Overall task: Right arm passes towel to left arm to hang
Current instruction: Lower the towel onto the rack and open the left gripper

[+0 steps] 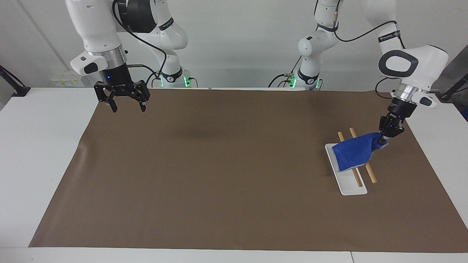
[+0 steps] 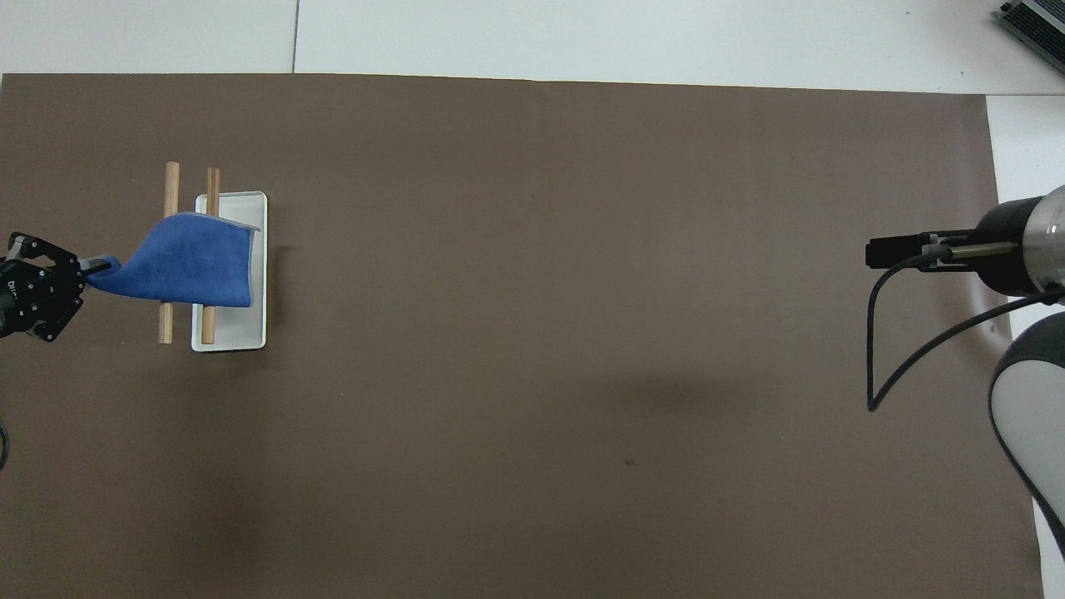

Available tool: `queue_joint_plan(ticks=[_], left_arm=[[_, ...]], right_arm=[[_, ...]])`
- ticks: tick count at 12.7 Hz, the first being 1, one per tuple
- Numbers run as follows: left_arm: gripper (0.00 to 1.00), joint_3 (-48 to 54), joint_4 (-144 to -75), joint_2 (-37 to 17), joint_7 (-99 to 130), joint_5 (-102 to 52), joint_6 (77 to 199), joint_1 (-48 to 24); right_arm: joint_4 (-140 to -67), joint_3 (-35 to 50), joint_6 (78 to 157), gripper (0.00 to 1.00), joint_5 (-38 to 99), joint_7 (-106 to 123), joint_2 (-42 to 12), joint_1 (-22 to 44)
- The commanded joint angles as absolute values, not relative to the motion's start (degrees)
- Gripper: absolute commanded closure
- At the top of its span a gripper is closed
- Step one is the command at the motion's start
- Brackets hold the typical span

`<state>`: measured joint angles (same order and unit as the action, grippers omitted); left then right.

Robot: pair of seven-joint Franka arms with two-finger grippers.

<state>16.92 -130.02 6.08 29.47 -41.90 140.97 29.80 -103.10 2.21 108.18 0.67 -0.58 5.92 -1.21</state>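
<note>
I need to let go of the royal-blue towel with my left gripper and leave it hanging across the middle of the rack's wooden bars (image 2: 200, 284).
The royal-blue towel (image 1: 354, 153) lies draped over the rack's two wooden bars (image 1: 370, 174), which stand on a white base plate (image 1: 349, 186). My left gripper (image 1: 382, 139) is shut on the towel's corner, just beside the bars toward the left arm's end of the table. In the overhead view the towel (image 2: 195, 262) covers the bars' middle (image 2: 170, 179), and the left gripper (image 2: 93, 268) pinches its drawn-out corner. My right gripper (image 1: 124, 107) is open and empty, raised over the brown mat's edge at the right arm's end.
A brown mat (image 1: 219, 175) covers most of the white table (image 1: 40, 146). The rack stands toward the left arm's end. The right arm's wrist (image 2: 1019, 249) and its cable show at the overhead view's edge.
</note>
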Motion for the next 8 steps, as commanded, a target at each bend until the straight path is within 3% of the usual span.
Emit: queue_joint_plan(ticks=[1,8], left_arm=[[1.0,17.1,-134.4,9.8,28.5,-42.1,140.1,29.9],[1.0,17.2,-137.7,11.0,28.4,-42.0,140.7,27.1]], right_arm=[[-102.4,0.3,106.9,0.0,0.1,-1.9,5.6,0.8],[-97.4,0.3,99.1,0.0,-0.8,-9.7,3.5,0.8]])
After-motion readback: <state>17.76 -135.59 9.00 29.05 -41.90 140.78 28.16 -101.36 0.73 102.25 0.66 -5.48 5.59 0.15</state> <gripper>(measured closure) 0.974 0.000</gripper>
